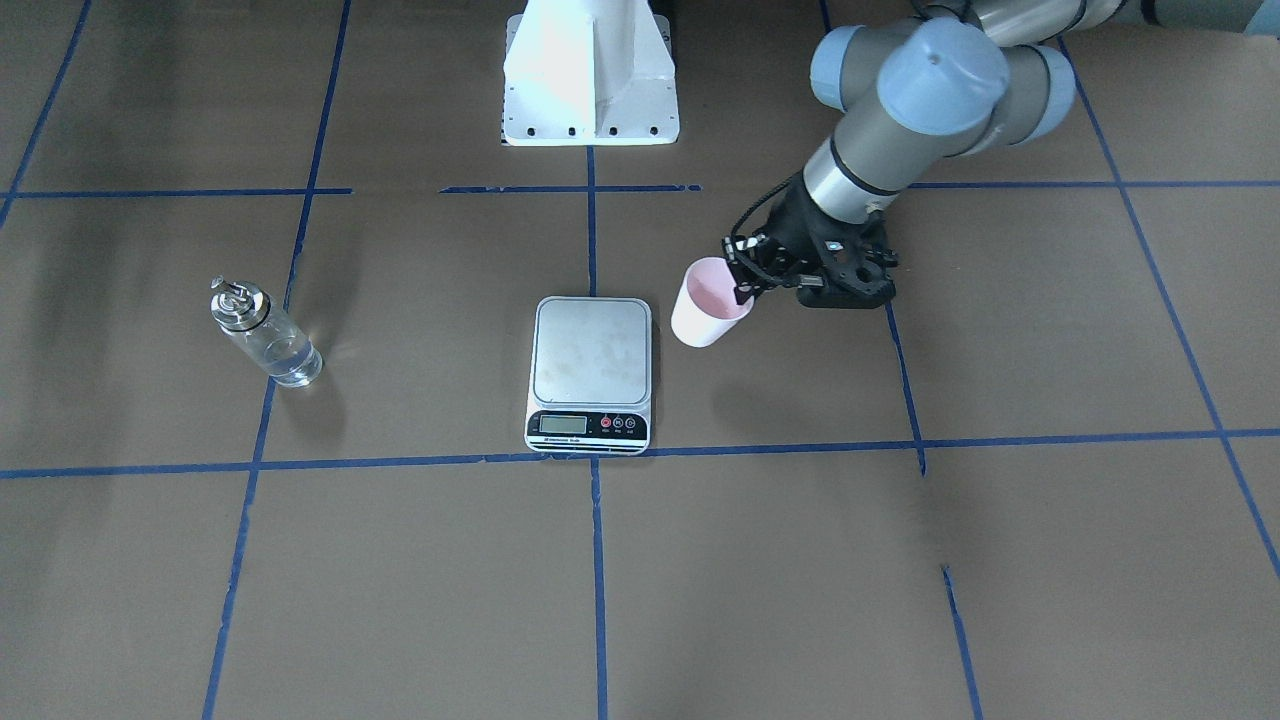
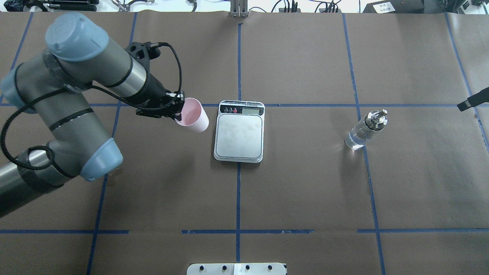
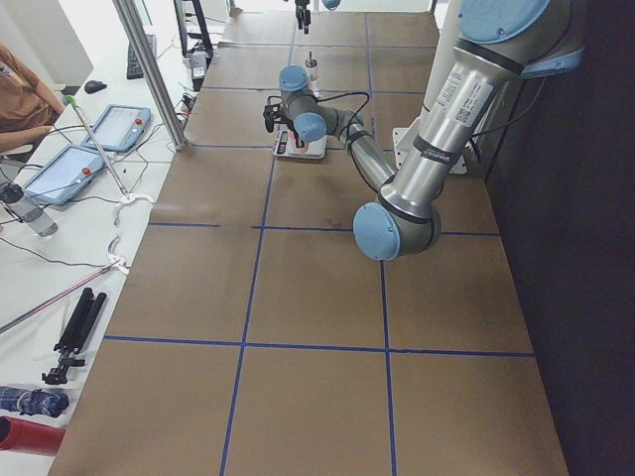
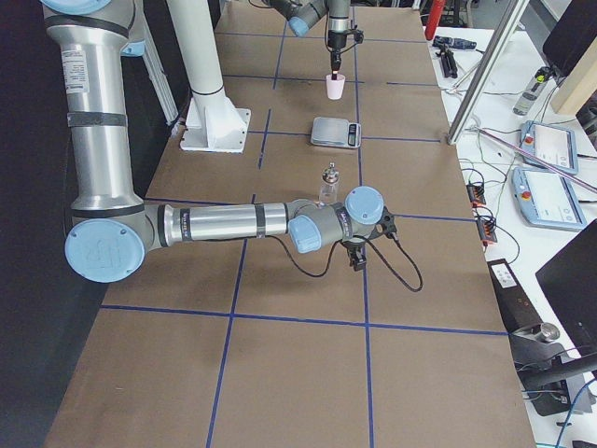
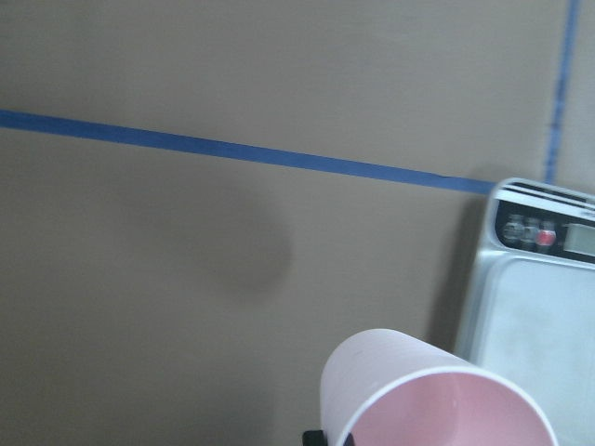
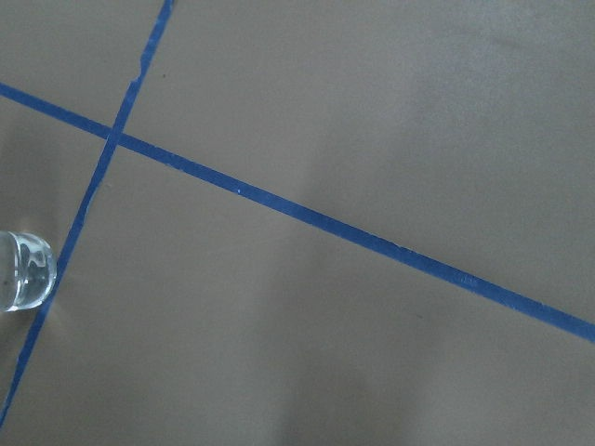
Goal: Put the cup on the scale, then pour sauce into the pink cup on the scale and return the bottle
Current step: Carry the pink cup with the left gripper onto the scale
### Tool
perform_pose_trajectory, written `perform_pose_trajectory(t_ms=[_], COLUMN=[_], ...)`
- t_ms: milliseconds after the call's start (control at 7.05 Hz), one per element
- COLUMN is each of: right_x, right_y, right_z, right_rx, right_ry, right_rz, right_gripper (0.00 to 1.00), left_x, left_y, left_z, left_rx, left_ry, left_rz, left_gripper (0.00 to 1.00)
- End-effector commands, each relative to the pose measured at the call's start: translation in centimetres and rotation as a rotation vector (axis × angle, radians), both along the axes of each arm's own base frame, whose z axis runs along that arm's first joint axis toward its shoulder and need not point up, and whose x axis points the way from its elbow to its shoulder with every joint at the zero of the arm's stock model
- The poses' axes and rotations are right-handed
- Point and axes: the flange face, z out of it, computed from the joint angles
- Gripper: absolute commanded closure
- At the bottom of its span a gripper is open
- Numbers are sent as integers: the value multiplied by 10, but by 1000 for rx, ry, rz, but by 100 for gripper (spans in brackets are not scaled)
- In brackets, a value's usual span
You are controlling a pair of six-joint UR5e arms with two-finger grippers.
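Next, I set the pale pink cup on the middle of the scale's silver plate (image 1: 594, 356) using my left gripper.
My left gripper (image 2: 178, 111) is shut on the rim of the pale pink cup (image 2: 194, 117), one finger inside it. It holds the cup above the table, just left of the scale (image 2: 239, 131) in the overhead view. The cup (image 5: 423, 400) and the scale's button strip (image 5: 539, 232) also show in the left wrist view. The clear glass bottle (image 2: 365, 130) with a silver pourer stands upright well to the right and holds clear liquid. My right gripper (image 4: 359, 254) hangs near the bottle (image 4: 328, 183), apart from it; I cannot tell whether it is open.
The table is brown paper crossed by blue tape lines (image 1: 597, 520). The white robot base (image 1: 590, 75) stands behind the scale (image 1: 590, 370). Tablets and cables (image 4: 546, 177) lie on a side bench beyond the table's far edge.
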Motion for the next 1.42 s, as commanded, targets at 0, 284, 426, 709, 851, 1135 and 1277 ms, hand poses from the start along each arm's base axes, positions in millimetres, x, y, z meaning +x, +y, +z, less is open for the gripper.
perform_pose_trajectory(t_ms=[0, 284, 426, 709, 851, 1135, 1277], right_x=[-2, -4, -5, -6, -6, -6, -6], right_y=[-2, -2, -2, -2, -2, -2, -2], right_z=[-3, -4, -3, -3, -3, -2, -2], right_rx=[7, 8, 7, 7, 7, 5, 5], right_ry=[0, -1, 0, 0, 0, 0, 0], right_rz=[-3, -6, -8, -9, -9, -9, -9], right_gripper=[0, 0, 0, 0, 0, 0, 0], left_x=[57, 100, 103, 113, 115, 117, 117], left_y=[16, -2, 0, 4, 6, 8, 8], left_z=[-44, -46, -45, -39, -40, -46, -48], left_rx=[54, 67, 66, 57, 58, 63, 65], left_ry=[-19, -85, -90, -111, -110, -100, -99], left_rz=[-35, -75, -71, -57, -53, -51, -50], left_gripper=[100, 100, 100, 100, 100, 100, 100])
